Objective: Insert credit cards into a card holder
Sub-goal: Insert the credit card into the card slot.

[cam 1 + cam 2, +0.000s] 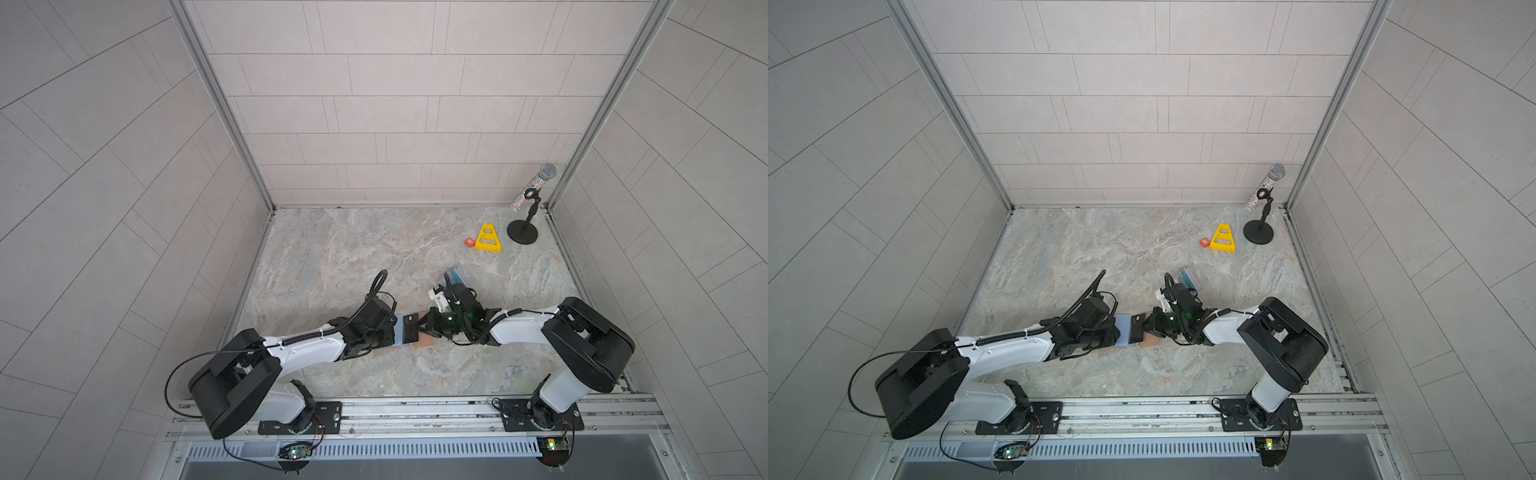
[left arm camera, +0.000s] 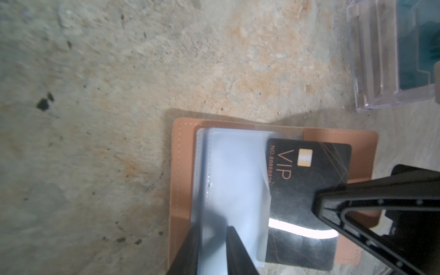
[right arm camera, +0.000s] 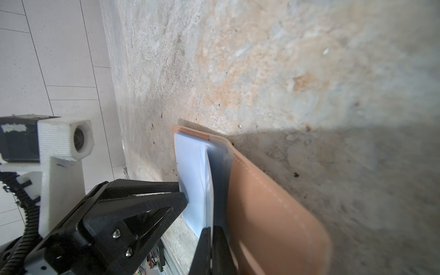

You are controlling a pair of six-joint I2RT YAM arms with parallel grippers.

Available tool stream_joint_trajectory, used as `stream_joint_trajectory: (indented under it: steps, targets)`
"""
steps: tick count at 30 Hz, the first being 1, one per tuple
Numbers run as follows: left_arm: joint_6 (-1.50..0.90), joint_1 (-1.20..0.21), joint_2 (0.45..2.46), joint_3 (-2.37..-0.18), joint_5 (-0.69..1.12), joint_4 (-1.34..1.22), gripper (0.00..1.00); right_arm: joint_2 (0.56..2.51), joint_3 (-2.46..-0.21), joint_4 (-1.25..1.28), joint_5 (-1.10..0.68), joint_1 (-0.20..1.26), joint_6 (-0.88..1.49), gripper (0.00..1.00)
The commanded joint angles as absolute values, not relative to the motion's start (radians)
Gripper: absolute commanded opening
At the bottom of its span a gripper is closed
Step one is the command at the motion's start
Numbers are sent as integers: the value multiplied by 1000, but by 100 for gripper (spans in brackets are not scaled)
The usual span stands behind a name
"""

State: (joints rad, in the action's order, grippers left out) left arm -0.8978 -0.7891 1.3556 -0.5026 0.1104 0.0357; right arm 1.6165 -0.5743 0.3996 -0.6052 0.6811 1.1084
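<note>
Next, I let go of the dark grey credit card with my right gripper, partly inside the clear plastic sleeve of the tan card holder [image 1: 406, 330] [image 3: 207, 194].
The tan card holder [image 2: 183, 166] lies open on the stone table, seen in both top views [image 1: 424, 341] [image 1: 1149, 341]. My left gripper [image 2: 214, 235] is shut on its clear plastic sleeves [image 2: 233, 171], with a finger on either side of the stack. A dark grey credit card [image 2: 309, 181] with "VIP" lettering sits partly inside one sleeve. My right gripper [image 3: 210, 229] is shut on this card's outer end, and the card shows edge-on in the right wrist view [image 3: 209, 190]. Both grippers meet over the holder at mid-table [image 1: 395, 332] [image 1: 424, 327].
A clear plastic box [image 2: 385, 62] holding teal cards stands just behind the right arm [image 1: 457, 276]. At the back right are a yellow triangular piece [image 1: 488, 239], a small orange block [image 1: 469, 242] and a microphone on a black stand [image 1: 524, 226].
</note>
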Motion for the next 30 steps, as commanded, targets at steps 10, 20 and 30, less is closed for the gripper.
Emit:
stream_joint_trajectory:
  steps: [10, 20, 30]
  targets:
    - [-891, -796, 1363, -471, 93, 77, 27, 1680, -562, 440, -618, 695, 1140, 0]
    - [-891, -793, 1365, -471, 93, 77, 27, 1722, -573, 451, -622, 706, 1137, 0]
    - [-889, -796, 1360, -472, 89, 84, 27, 1730, -589, 407, -602, 713, 1116, 6]
